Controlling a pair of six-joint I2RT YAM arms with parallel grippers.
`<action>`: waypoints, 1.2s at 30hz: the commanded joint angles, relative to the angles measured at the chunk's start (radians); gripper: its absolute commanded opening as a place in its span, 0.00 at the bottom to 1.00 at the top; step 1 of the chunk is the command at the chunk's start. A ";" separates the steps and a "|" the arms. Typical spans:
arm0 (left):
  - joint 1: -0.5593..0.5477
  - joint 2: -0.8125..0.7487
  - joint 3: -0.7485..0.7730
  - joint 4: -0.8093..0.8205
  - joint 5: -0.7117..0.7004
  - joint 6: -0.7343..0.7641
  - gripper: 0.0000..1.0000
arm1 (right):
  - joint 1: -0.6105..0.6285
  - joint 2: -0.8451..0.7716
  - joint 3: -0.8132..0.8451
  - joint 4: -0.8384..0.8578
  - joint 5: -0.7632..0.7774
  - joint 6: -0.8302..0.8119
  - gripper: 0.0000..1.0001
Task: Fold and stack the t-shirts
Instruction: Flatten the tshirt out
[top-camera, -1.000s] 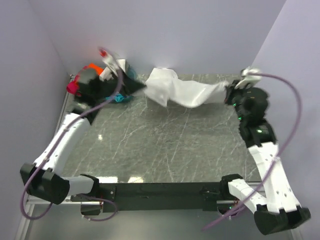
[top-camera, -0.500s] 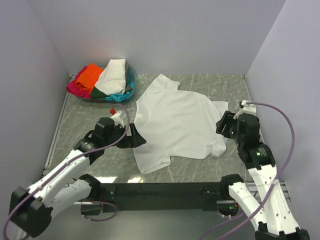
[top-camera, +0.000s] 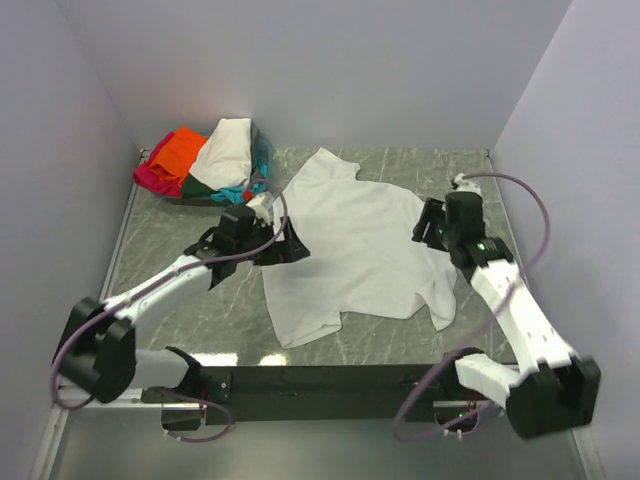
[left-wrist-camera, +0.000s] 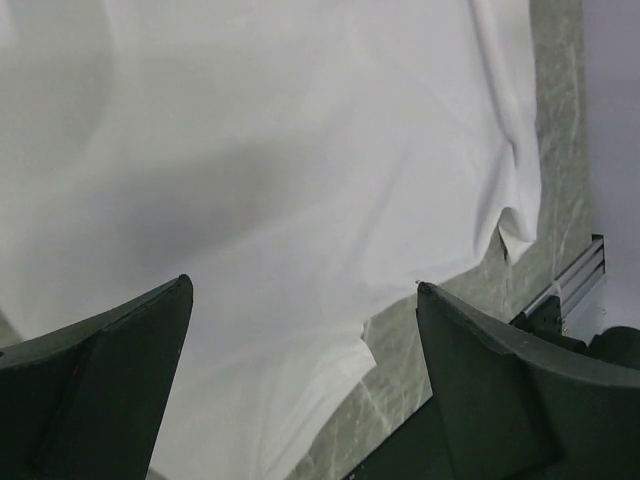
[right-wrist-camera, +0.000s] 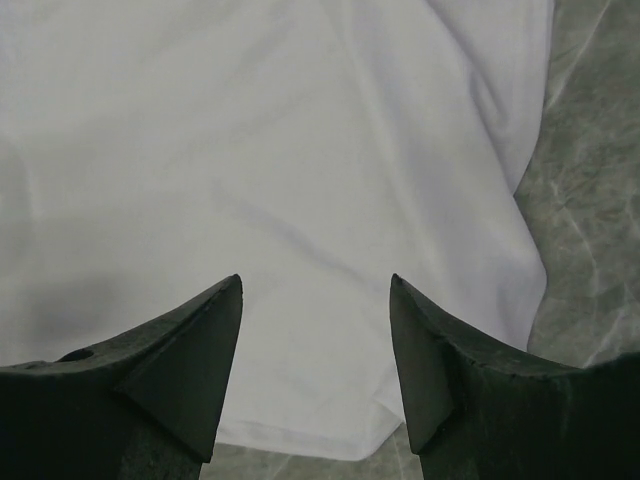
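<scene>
The white t-shirt's near sleeve is next for my left gripper, which should close on the sleeve's corner (top-camera: 286, 344) closest to the black rail.
A plain white t-shirt (top-camera: 350, 245) lies spread flat on the marble table (top-camera: 180, 260), its neck toward the left. My left gripper (top-camera: 290, 245) hovers open over the shirt's left edge; in the left wrist view the white cloth (left-wrist-camera: 300, 150) fills the frame, with nothing between the dark fingers (left-wrist-camera: 110, 380). My right gripper (top-camera: 425, 225) is open above the shirt's right side. The right wrist view shows the shirt's cloth (right-wrist-camera: 300, 150) and one of its edges below that gripper's fingers (right-wrist-camera: 440, 350), apart from them. Other t-shirts sit piled at the back left: cream-white (top-camera: 225, 150), orange (top-camera: 178, 150), magenta-pink (top-camera: 150, 178), teal (top-camera: 240, 193).
The pile rests in a low bin (top-camera: 262, 155) in the back-left corner, close to the left arm. Walls close the table in on the left, back and right. A black rail (top-camera: 320, 380) with both arm bases runs along the near edge.
A second ago both grippers held the white shirt stretched in the air at the back. They have let go; the shirt now lies flat, and both open grippers hover over its sides.
</scene>
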 joint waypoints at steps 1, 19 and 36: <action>-0.004 0.182 0.089 0.207 0.076 -0.007 0.99 | -0.033 0.177 0.070 0.102 -0.025 0.003 0.67; 0.007 0.531 0.169 0.262 0.139 0.046 0.99 | -0.226 0.974 0.570 -0.025 -0.140 -0.014 0.61; 0.065 0.489 0.102 0.264 0.162 0.072 0.99 | -0.238 1.274 0.983 -0.194 -0.060 -0.072 0.60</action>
